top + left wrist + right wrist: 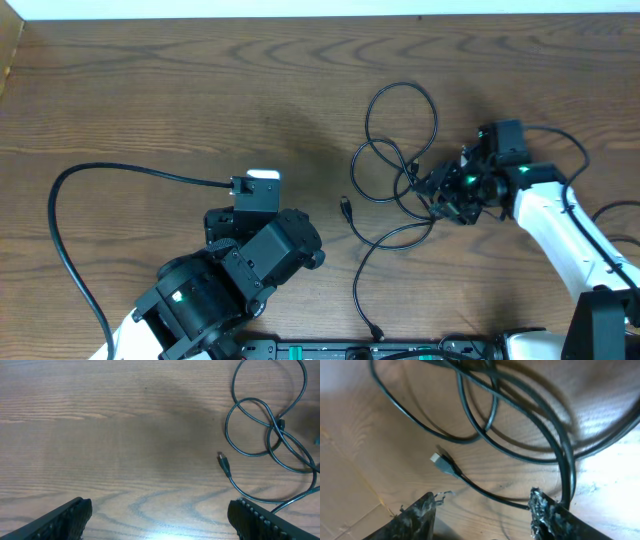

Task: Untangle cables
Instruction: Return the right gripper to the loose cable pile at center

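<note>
The cords cross by the plug and run into overlapping loops, so the robot's right gripper should pinch the upper cord (429,223) next to the loops and raise it high.
The cables (395,160) are thin black cords lying in overlapping loops right of the table's middle, with one plug end (346,208) to the left and one (377,334) near the front edge. My right gripper (437,195) is open, low over the loops' right side; in the right wrist view the cords (520,420) and a small plug (441,461) lie just ahead of its fingers (482,510). My left gripper (160,515) is open and empty over bare wood, left of the cables (270,425) and plug (223,461).
The left arm's thicker black cable (70,230) arcs across the left part of the wooden table (200,90). The left arm's body (235,270) fills the front left. A pale strip (300,8) runs along the table's far edge.
</note>
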